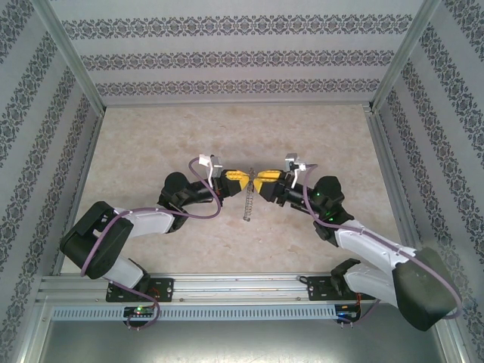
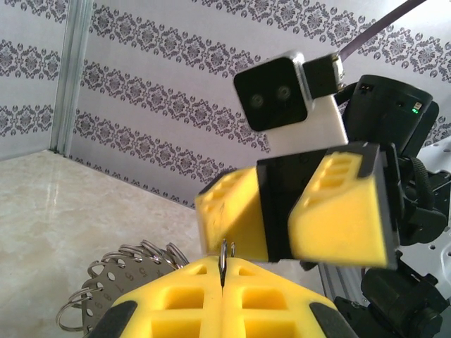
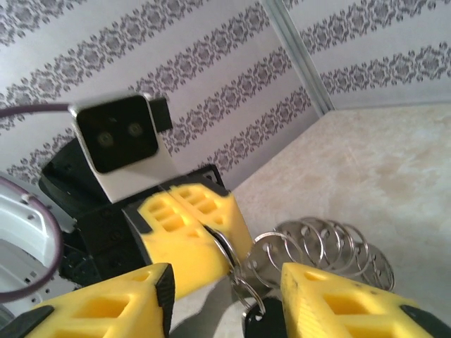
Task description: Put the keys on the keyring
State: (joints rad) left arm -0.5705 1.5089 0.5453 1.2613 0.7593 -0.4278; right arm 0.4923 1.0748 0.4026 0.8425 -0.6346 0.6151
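Note:
I need to take the rings [image 3: 248,289] with my right gripper while my left gripper regrips, since my left gripper is pinching the hoop where the small split ring meets it.
The keyring [image 1: 247,203] hangs on edge between the two grippers above the table, its single silvery numbered disc edged with small rings. My left gripper [image 2: 223,262] is shut on the keyring's thin wire, and the disc [image 2: 116,282] shows to its left. My right gripper [image 3: 225,282] faces it, jaws apart, one finger on each side of the keyring. A key's black head [image 3: 262,325] hangs low between those fingers on a small split ring [image 3: 248,290], which meets the keyring by the left fingertips [image 3: 211,229]. The key's blade is hidden.
Both grippers meet over the middle of the beige table [image 1: 151,136]. Patterned walls [image 1: 242,53] close in the back and both sides. An aluminium rail [image 1: 242,287] with the arm bases runs along the near edge.

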